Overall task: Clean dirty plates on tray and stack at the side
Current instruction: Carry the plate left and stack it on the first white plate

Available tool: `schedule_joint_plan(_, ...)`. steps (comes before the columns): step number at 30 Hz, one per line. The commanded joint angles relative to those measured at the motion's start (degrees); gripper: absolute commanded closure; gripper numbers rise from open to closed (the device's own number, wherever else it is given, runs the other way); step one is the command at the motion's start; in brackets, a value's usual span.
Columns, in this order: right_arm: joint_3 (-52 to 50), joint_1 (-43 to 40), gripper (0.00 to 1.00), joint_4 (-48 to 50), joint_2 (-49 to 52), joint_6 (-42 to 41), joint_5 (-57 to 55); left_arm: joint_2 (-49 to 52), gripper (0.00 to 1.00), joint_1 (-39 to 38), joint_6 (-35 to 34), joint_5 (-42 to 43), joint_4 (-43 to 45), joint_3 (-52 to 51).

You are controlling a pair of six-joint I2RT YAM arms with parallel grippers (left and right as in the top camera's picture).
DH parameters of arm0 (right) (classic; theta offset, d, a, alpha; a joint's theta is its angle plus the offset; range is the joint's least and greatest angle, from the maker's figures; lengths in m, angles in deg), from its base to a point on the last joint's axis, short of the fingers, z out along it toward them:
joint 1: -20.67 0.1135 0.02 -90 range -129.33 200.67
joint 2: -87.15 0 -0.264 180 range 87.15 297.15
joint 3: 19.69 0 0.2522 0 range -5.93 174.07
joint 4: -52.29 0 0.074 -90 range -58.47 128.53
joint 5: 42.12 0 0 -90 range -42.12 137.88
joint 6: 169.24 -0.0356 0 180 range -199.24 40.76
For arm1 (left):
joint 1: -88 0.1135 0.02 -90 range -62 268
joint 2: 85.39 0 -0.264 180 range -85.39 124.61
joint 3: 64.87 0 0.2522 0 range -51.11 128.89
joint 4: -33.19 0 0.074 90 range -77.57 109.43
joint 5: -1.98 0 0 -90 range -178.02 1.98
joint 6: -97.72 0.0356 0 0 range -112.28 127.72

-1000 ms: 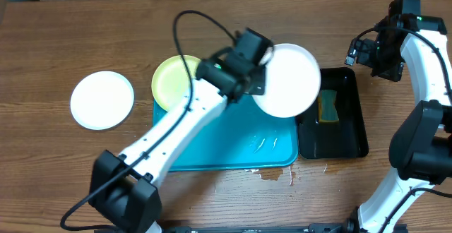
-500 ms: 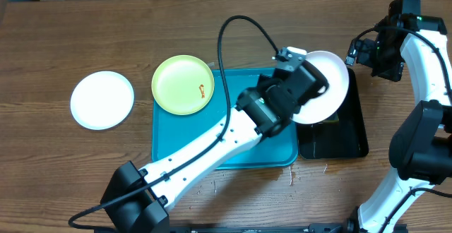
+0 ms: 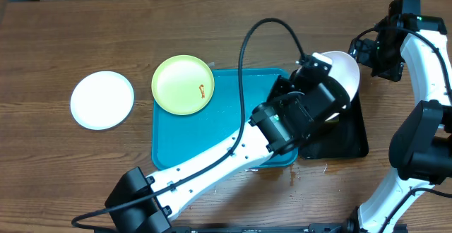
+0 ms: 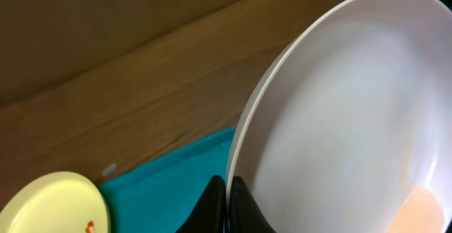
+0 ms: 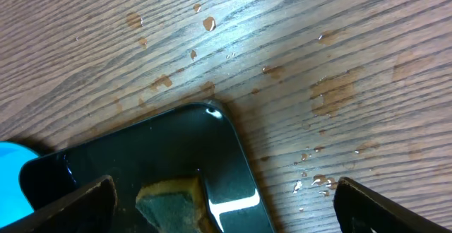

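Note:
The white plate in my left gripper will be released on top of the other white plate [image 3: 104, 101], next to the cyan tray. The held plate now hangs over the black tray.
My left gripper [image 4: 228, 203] is shut on the rim of a white plate [image 4: 339, 120], which it holds tilted on edge. From above, that plate [image 3: 344, 70] hangs over the back of the black tray, with the left gripper [image 3: 318, 69] at its left rim. A pale yellow-green plate [image 3: 183, 85] with an orange smear lies over the back left corner of the cyan tray [image 3: 191, 145]. Another white plate [image 3: 102, 99] rests on the table to the left. My right gripper [image 5: 224, 190] is open above the black tray's far corner, holding nothing.
A narrow black tray [image 3: 349, 138] sits right of the cyan tray, and a yellow-green sponge [image 5: 169, 201] lies in it. Water drops [image 5: 321, 95] spot the wood around it. The left arm [image 3: 226, 155] crosses diagonally over the cyan tray.
The left arm has swung right with the white plate, from above the cyan tray to above the black tray, and tipped it further on edge. The right arm has not moved.

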Motion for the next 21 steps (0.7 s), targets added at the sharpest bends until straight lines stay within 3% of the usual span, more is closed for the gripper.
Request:
schedule_joint_plan(1, 1.03, 0.20, 0.00, 0.15, -1.75, -0.15, -0.09, 0.50, 0.96, -1.73, 6.95, -4.42, 1.84, 1.27)
schedule_joint_plan(8, 1.03, 0.20, 0.00, 0.15, -1.75, -0.15, -0.09, 0.50, 0.96, -4.87, 13.53, -8.44, 4.61, 1.27)
schedule_joint_plan(21, 1.05, 0.20, 0.00, 0.15, -1.75, -0.15, -0.09, 0.50, 0.96, -7.32, 17.40, -10.32, 5.01, 1.27)
